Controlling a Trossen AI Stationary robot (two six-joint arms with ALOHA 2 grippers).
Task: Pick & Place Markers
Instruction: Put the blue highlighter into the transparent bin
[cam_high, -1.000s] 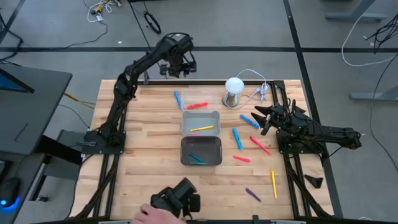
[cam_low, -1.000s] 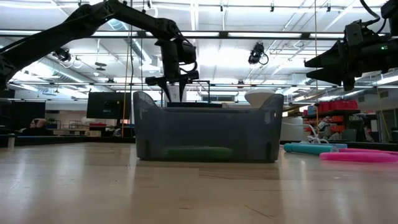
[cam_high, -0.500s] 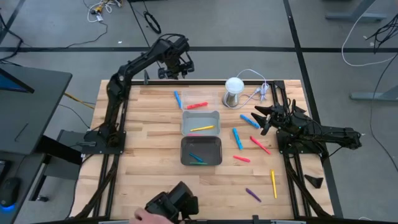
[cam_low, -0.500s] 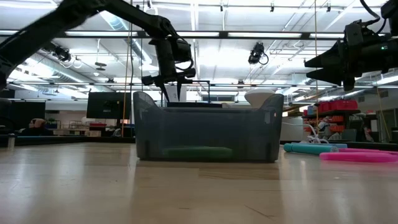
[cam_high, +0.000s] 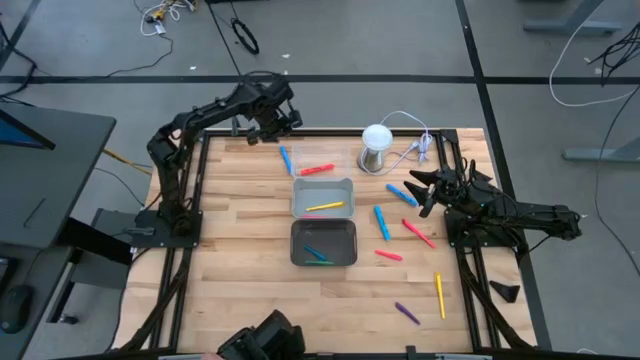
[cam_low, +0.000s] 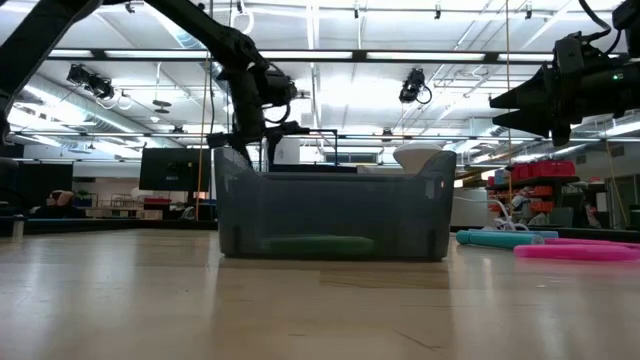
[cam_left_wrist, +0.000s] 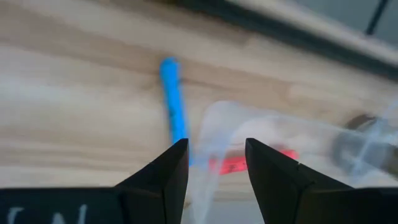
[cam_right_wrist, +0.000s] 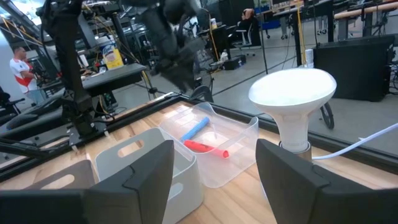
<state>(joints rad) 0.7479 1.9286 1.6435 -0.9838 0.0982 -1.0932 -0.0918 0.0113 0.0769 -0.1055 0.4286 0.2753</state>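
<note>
The robot's left gripper needs to next move to the middle of the blue marker (cam_high: 286, 159) (cam_left_wrist: 176, 112) next to the clear tray and close there.
My left gripper (cam_high: 268, 120) hangs open over the table's far left part, fingers pointing down, holding nothing. Just to its right and nearer lie a blue marker (cam_high: 286, 160) (cam_left_wrist: 173, 106) and a red marker (cam_high: 317, 170) (cam_left_wrist: 239, 165), beside or in a clear tray (cam_right_wrist: 214, 146). A yellow marker (cam_high: 325, 206) lies in the light grey tray (cam_high: 300, 198). Green and blue markers (cam_high: 318, 256) lie in the dark tray (cam_high: 296, 243). Several more markers (cam_high: 381, 222) lie flat on the right half. My right gripper (cam_high: 425, 190) (cam_right_wrist: 214, 180) waits open at the right edge.
A white-domed metal cylinder (cam_high: 376, 148) with a cable stands at the far middle, right of the red marker. A black device (cam_high: 265, 340) sits at the near edge. Bare wood lies on the left half of the table (cam_high: 230, 220).
My left gripper has gone toward the table's left edge and down, coming in over the far edge, and has rolled about its own axis; its fingers stay open. At the near edge a person's hand has drawn back out of the picture.
</note>
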